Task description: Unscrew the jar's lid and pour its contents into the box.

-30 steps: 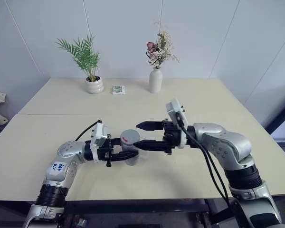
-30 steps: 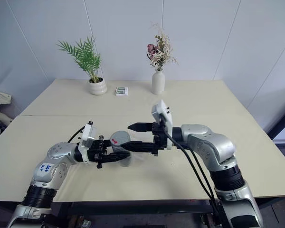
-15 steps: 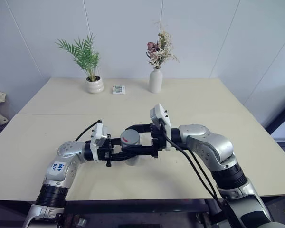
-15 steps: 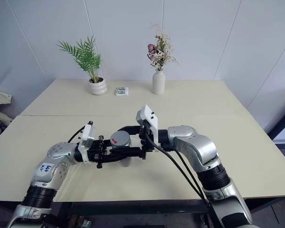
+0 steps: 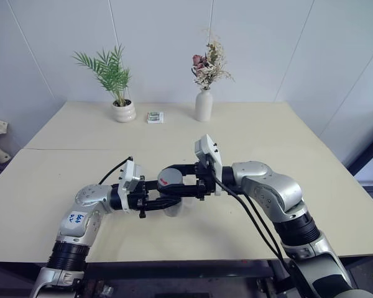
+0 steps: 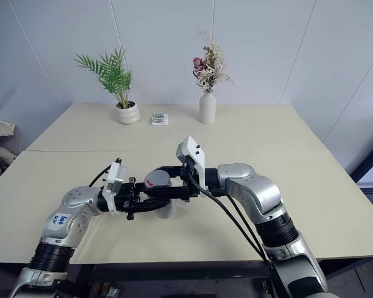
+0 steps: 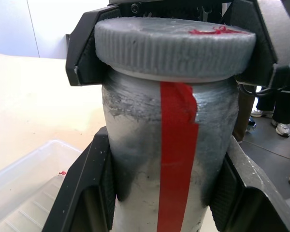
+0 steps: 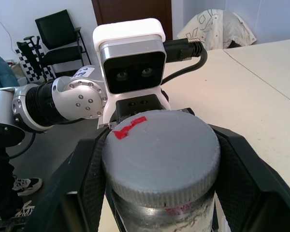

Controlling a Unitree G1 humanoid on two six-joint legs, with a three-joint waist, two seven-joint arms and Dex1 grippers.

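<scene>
Next, my right gripper sets the grey lid down and lets go of it on the bare cream table (image 5: pixel 263 190), underneath its own silver elbow.
My left gripper (image 5: pixel 165 200) is shut on the body of the jar (image 7: pixel 145 159), a silvery cylinder with a red stripe, and holds it upright just above the table. The grey ribbed lid (image 8: pixel 159 150), marked with red on top, sits on the jar. My right gripper (image 5: pixel 174 178) reaches in from the right and is shut on the lid, one black finger on each side of its rim. The box (image 7: pixel 24 193), a clear plastic tray, lies on the table below and beside the jar. The contents are hidden inside the jar.
At the far side of the cream table (image 5: pixel 267 133) stand a white plant pot (image 5: pixel 123 112) with a palm, a small packet (image 5: pixel 154 117) and a white vase (image 5: pixel 203 105) with dried flowers. A seam crosses the tabletop behind the arms.
My right gripper moved left over the jar, its open fingers came around the lid, and they closed on it. The left gripper and the jar stayed put.
</scene>
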